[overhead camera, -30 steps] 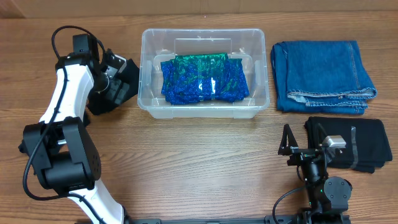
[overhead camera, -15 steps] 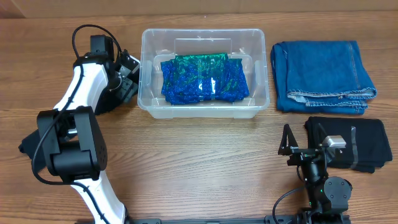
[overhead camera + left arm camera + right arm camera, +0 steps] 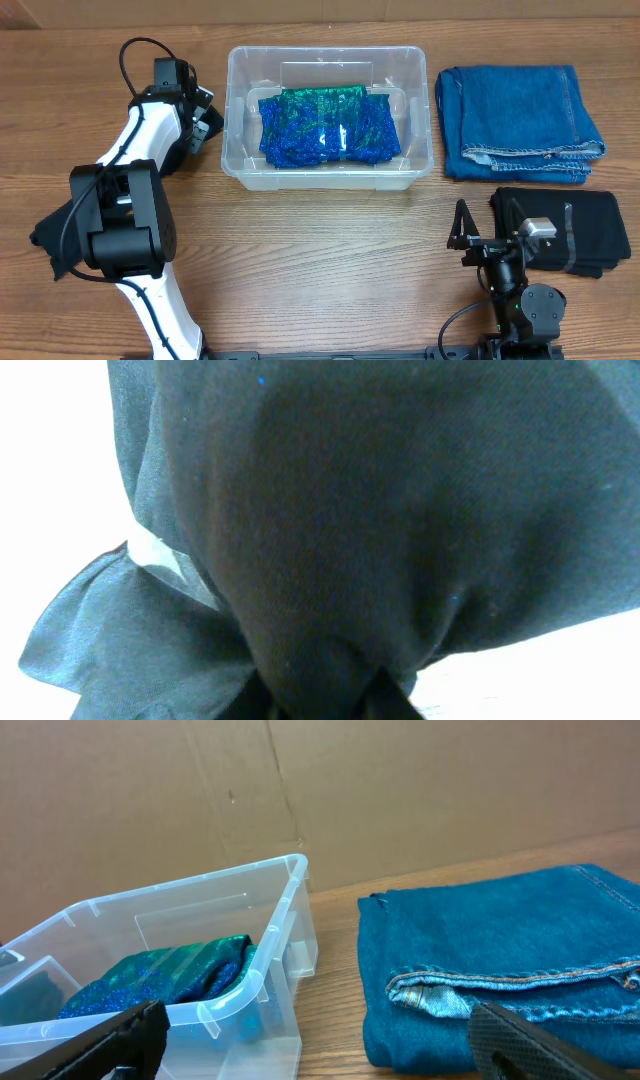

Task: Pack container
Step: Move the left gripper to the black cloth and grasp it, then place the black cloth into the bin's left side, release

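Observation:
My left gripper is going to let go of the black cloth in the clear container, over the glittery garment's end (image 3: 275,130) nearest that gripper.
The clear plastic container (image 3: 236,150) stands at the back middle of the table, and its near corner (image 3: 262,978) shows in the right wrist view. A folded blue-green glittery garment (image 3: 328,128) lies inside it. My left gripper (image 3: 203,118) is just left of the container, shut on a bunch of black cloth (image 3: 178,155). That black cloth (image 3: 400,510) fills the left wrist view, pinched between the left gripper's (image 3: 320,705) jaws. My right gripper (image 3: 488,236) rests open near the front right, its jaws wide apart and holding nothing.
Folded blue jeans (image 3: 520,120) lie right of the container, with a folded black garment (image 3: 585,232) in front of them, beside the right gripper. A cardboard wall (image 3: 300,790) stands behind the table.
The left arm has swung in toward the container's left side, and its jaws have closed on the black cloth. The right arm has not moved.

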{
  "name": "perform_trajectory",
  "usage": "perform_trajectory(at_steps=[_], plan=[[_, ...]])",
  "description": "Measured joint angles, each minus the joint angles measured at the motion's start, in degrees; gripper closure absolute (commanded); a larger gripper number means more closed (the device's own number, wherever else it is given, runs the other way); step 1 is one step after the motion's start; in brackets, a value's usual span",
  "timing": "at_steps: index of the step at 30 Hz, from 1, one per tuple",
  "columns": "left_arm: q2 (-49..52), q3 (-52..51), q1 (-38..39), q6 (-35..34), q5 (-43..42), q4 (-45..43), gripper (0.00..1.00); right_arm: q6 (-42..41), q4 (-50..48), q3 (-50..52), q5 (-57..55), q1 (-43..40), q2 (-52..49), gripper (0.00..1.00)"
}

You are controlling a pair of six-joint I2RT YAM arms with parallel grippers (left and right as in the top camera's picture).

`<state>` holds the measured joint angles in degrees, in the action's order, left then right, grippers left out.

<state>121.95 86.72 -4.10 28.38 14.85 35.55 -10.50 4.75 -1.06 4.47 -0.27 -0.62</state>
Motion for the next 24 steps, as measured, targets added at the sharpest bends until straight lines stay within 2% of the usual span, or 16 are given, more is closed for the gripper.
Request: perform_trajectory(at_steps=[5,11,15,18,21,24], plan=[[0.6,4.2,0.0,-6.4,3.2,6.6,0.96,0.0,0.0,0.0,0.0,0.0,0.0,0.0],[0.3,29.0,-0.1,-18.3,3.0,29.1,0.96,0.0,0.0,0.0,0.0,0.0,0.0,0.0],[-0.5,46.9,-0.1,-23.0,-4.2,43.7,0.96,0.0,0.0,0.0,0.0,0.0,0.0,0.0],[-0.9,60.3,-0.1,-25.6,-14.1,53.8,0.96,0.0,-0.1,0.0,0.0,0.0,0.0,0.0],[-1.9,66.0,1.0,-28.4,-19.8,57.7,0.96,0.0,0.0,0.0,0.0,0.0,0.0,0.0],[-1.9,66.6,5.3,-31.6,-22.1,58.2,0.96,0.0,0.0,0.0,0.0,0.0,0.0,0.0]])
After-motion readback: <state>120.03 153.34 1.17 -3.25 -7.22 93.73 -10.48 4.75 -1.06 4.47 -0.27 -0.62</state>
